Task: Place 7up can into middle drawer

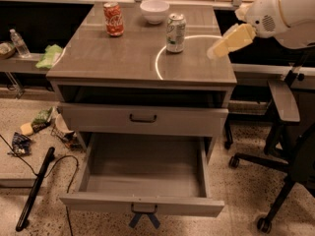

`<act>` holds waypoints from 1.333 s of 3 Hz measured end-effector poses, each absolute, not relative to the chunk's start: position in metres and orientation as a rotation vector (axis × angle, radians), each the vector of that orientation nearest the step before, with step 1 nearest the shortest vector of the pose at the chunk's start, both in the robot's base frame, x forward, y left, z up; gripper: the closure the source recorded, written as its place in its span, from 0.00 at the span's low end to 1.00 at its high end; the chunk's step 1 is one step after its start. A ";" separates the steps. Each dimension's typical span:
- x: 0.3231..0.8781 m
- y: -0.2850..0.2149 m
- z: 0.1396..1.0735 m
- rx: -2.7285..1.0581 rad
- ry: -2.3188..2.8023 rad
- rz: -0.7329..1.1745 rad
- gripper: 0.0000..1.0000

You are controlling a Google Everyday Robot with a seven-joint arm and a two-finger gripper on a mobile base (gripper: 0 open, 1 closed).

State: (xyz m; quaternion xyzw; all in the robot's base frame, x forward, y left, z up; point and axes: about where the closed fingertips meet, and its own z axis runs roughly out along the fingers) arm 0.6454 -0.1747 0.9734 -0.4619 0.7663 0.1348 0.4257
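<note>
The robot's gripper should next close around the middle of the body (175, 35) of the 7up can on the grey cabinet top.
The 7up can (175, 32), silver and green, stands upright on the grey cabinet top (123, 58), right of centre. A drawer (142, 178) is pulled wide open below, its grey inside bare, with dark crossed strips under its front handle (144, 215). My gripper (214, 51), pale yellow on a white arm, hangs in the air over the right edge of the cabinet top. It is to the right of the can, apart from it and holding nothing visible.
A red Coca-Cola can (113, 18) and a white bowl (154, 10) stand at the back of the top. The upper drawer front with a black handle (143, 118) is shut. Office chairs (283, 102) stand at the right. Floor clutter (34, 124) and a black stick (34, 188) lie at the left.
</note>
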 end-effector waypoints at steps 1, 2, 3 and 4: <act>0.694 -0.163 0.957 -1.020 1.894 0.336 0.00; 0.715 -0.166 0.966 -0.947 1.853 0.293 0.00; 0.715 -0.166 0.967 -0.947 1.852 0.293 0.00; 0.728 -0.164 0.954 -0.940 1.870 0.266 0.00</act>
